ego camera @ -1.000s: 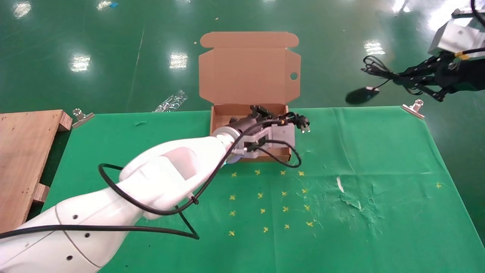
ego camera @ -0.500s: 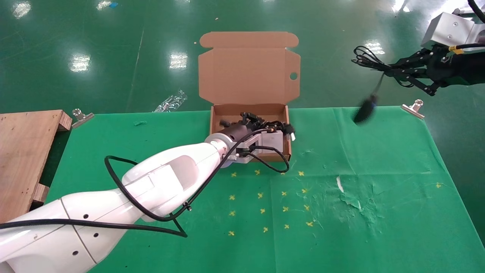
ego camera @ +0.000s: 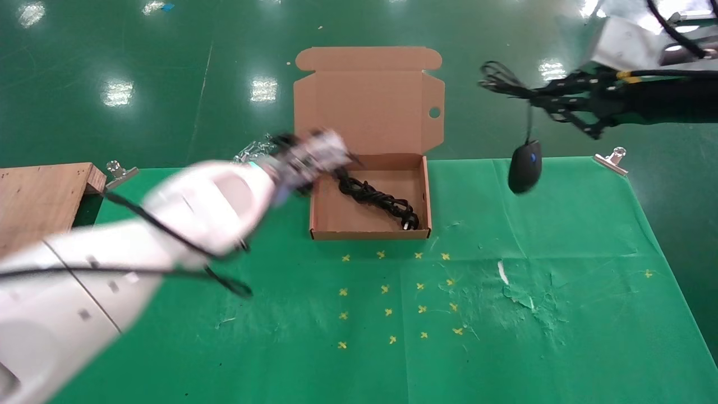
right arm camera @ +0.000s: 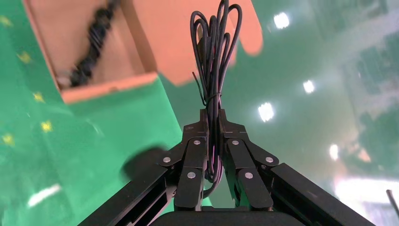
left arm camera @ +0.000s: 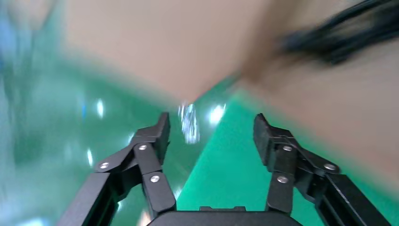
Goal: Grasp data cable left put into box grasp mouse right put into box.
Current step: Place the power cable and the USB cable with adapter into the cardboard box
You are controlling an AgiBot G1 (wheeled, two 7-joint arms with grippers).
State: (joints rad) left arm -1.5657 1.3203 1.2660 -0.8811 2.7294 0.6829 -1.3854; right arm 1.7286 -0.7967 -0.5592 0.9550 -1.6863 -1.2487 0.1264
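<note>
I will use my right gripper to set the black mouse, now in the air beside the box, down between the data cable and the near side (ego camera: 351, 220) of the box.
The brown cardboard box (ego camera: 336, 219) stands open at the far middle of the green table, lid up. The coiled black data cable (ego camera: 377, 197) lies loose inside it. My left gripper (ego camera: 320, 150) is blurred, above the box's far left corner; the left wrist view shows it open and empty (left arm camera: 211, 134). My right gripper (ego camera: 535, 98) is in the air to the right of the box, shut on the bundled thin cord (right arm camera: 214, 42) of the mouse. The black mouse (ego camera: 524, 166) with its blue wheel hangs below on its cord, over the table's far edge.
A wooden pallet (ego camera: 39, 202) sits at the table's left edge. Metal clips (ego camera: 120, 171) (ego camera: 611, 159) hold the cloth at the far corners. A crumpled plastic wrap (ego camera: 255, 148) lies on the floor. The cloth is torn and wrinkled (ego camera: 521, 292) at right front.
My left gripper has let go of the data cable, which now lies in the box, and pulled out to the left. My right gripper has moved left with the dangling, swinging mouse.
</note>
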